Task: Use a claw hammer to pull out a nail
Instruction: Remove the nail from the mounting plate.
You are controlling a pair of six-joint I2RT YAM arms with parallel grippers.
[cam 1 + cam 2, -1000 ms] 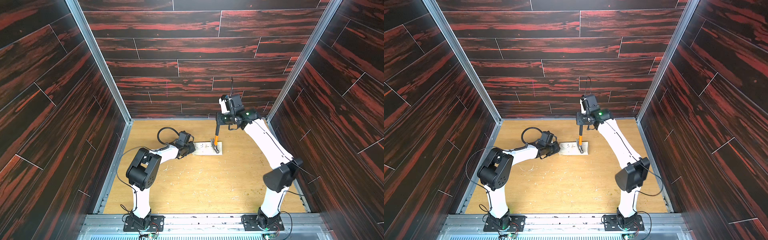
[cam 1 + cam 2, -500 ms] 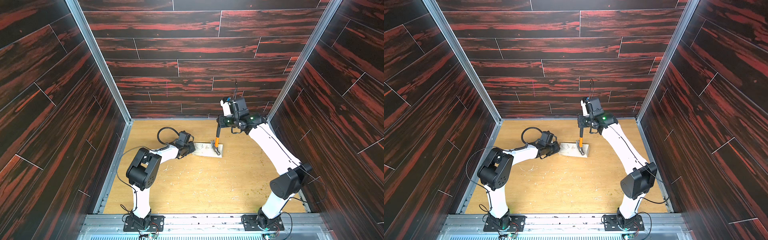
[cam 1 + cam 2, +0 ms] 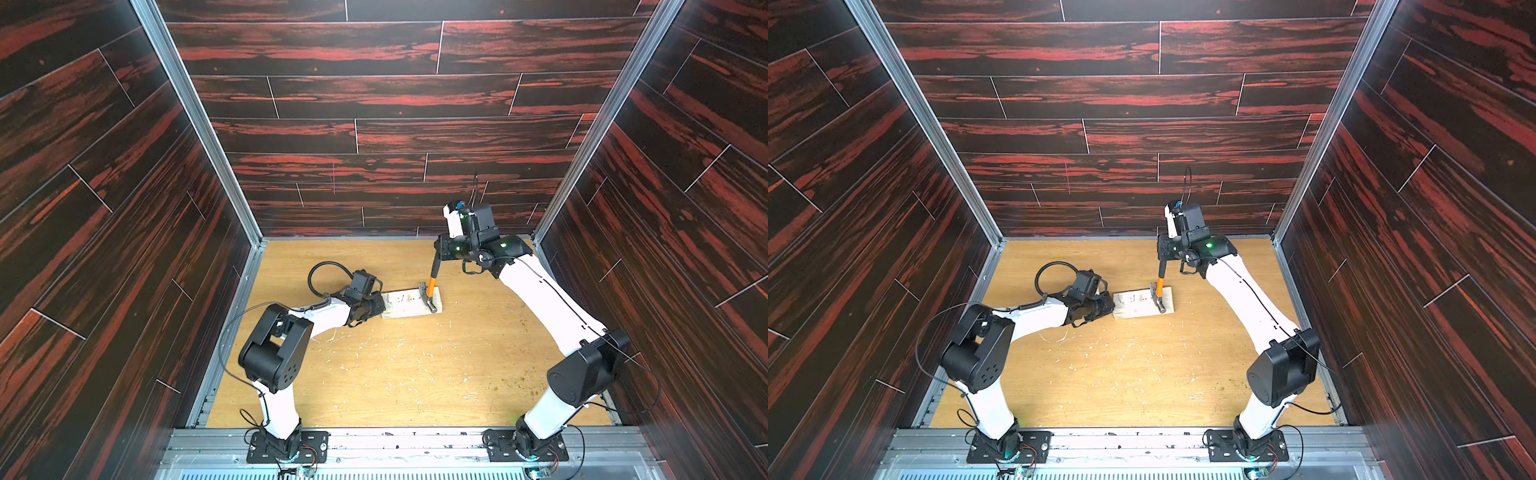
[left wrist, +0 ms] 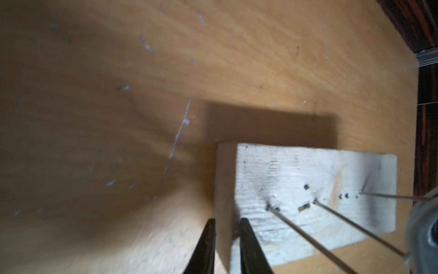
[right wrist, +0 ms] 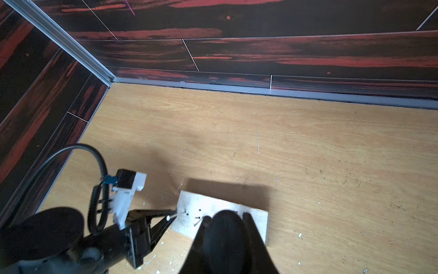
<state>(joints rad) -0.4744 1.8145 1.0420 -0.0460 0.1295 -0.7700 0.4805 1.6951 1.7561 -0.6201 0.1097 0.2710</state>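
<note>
The wood block isn't gripped yet and my left gripper is only at its end far from the hammer head, so next I take the long side closer to the hammer (image 3: 411, 316) before I pull the nail.
The claw hammer (image 3: 430, 291) stands nearly upright, its steel head above the right end of a pale wood block (image 3: 405, 305) (image 3: 1136, 306), at the top of a nail. My right gripper (image 3: 439, 250) (image 3: 1164, 251) is shut on the black handle (image 5: 225, 239), which fills the gap between its fingers (image 5: 254, 234). In the left wrist view several thin nails stick out of the block (image 4: 296, 166); one nail (image 4: 391, 196) reaches the blurred hammer head (image 4: 424, 227). My left gripper (image 4: 227, 220) (image 3: 380, 306) is at the block's left end.
The block is held above a light wooden floor (image 3: 415, 374) strewn with pale chips. Dark red panel walls (image 3: 374, 137) close in the back and both sides. A metal rail (image 3: 395, 440) runs along the front.
My right arm has swung its elbow out to the right and down, and the hammer handle has tipped a little while the head stays above the block, at the nail. The left gripper stays at the block's end.
</note>
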